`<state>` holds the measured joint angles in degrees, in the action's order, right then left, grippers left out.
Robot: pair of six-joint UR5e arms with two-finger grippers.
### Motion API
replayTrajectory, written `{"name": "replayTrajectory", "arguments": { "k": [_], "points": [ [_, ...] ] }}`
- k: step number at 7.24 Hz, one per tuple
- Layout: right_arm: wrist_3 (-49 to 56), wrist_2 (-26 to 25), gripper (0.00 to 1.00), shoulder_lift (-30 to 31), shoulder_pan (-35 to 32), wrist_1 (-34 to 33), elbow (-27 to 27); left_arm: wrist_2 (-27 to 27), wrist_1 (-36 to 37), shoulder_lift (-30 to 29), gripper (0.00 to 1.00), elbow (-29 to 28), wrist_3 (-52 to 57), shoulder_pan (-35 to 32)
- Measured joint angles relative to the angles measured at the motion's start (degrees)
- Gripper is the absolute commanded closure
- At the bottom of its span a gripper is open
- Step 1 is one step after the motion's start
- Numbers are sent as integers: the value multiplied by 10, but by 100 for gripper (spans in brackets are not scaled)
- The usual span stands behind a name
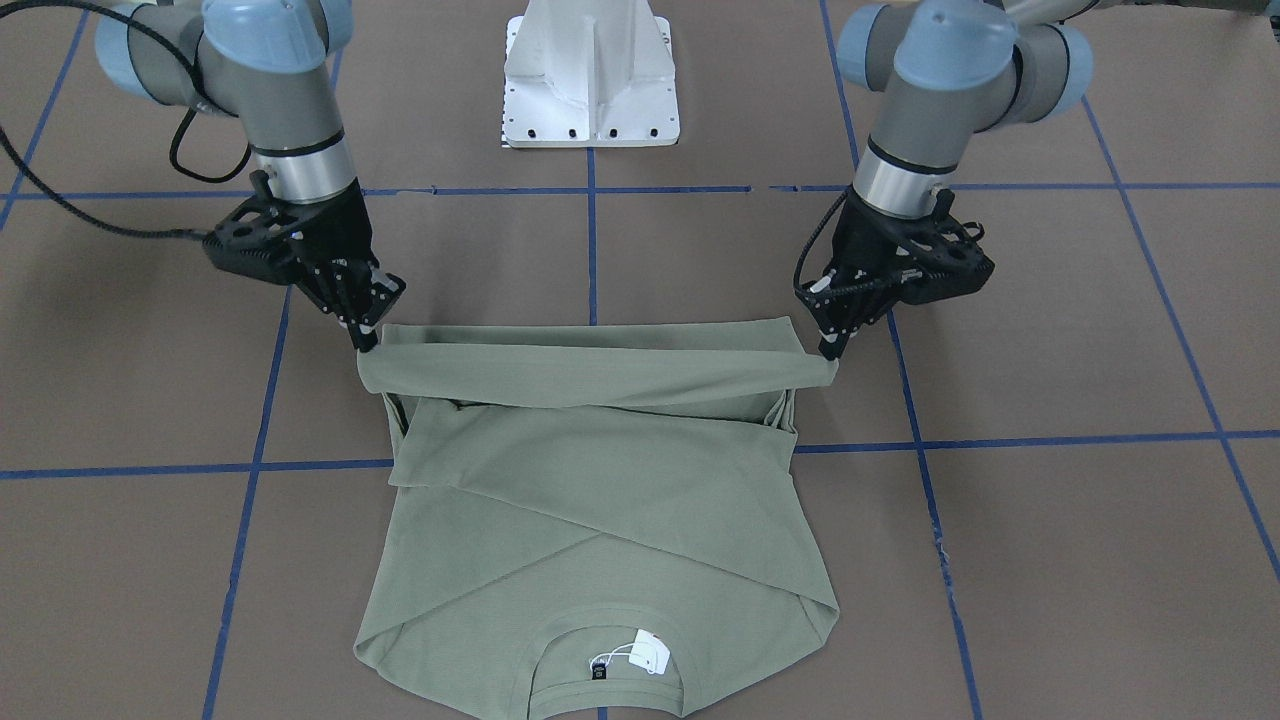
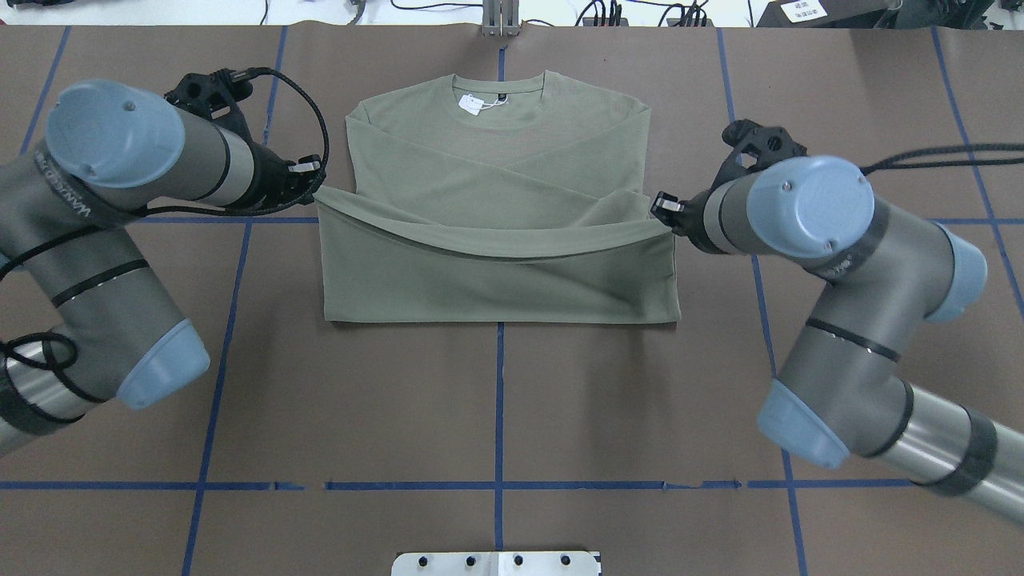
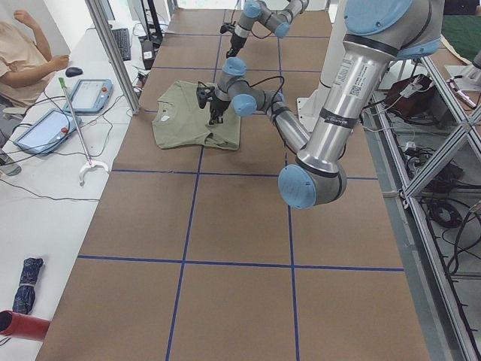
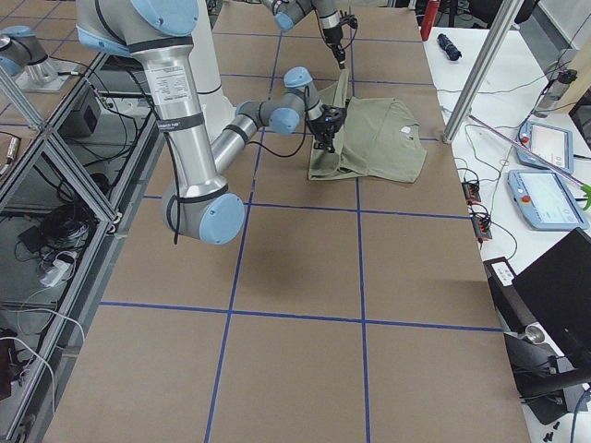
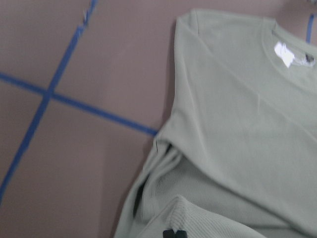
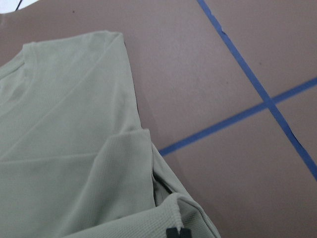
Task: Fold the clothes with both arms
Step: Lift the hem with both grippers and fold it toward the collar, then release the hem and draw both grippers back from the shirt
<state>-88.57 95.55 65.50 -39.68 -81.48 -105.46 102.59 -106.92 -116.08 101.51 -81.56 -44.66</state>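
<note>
My left gripper will release the hem corner on the shirt's shoulder nearer the white hang tag (image 1: 828, 613) (image 5: 189, 19). The hem is now raised over the shirt's middle.
The pale sage-green shirt (image 1: 600, 520) lies on the brown table with both sleeves folded across its chest and the collar at the far edge from the robot. A white hang tag (image 2: 470, 104) sits at the collar. The hem is raised as a sagging band over the shirt's middle (image 2: 496, 240). My left gripper (image 2: 314, 182) is shut on the hem's left corner, also seen in the front view (image 1: 828, 347) and the left wrist view (image 5: 173, 233). My right gripper (image 2: 662, 210) is shut on the hem's right corner (image 1: 368, 340), with its fingertips in the right wrist view (image 6: 177, 232).
The white pedestal base (image 1: 592, 80) stands at the robot's side of the table. Blue tape lines (image 2: 499, 400) cross the brown surface. A side table with tablets (image 3: 45, 128), a seated person (image 3: 22, 53) and a metal post (image 3: 113, 56) border the far edge.
</note>
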Motion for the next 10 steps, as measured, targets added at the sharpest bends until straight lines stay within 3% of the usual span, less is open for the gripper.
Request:
{"name": "replayTrajectory", "arguments": {
  "k": [3, 5, 7, 10],
  "points": [
    [58, 73, 100, -139, -85, 21, 232, -3, -116, -76, 100, -180, 13, -35],
    [72, 115, 100, -193, -115, 87, 357, -9, -187, -110, 100, -268, 12, -43],
    [73, 124, 100, -225, -121, 124, 433, -27, -226, -131, 100, -321, 12, -44],
    [74, 125, 100, -238, -120, 155, 475, -43, -271, -139, 100, -364, 14, -45]
  ]
}}
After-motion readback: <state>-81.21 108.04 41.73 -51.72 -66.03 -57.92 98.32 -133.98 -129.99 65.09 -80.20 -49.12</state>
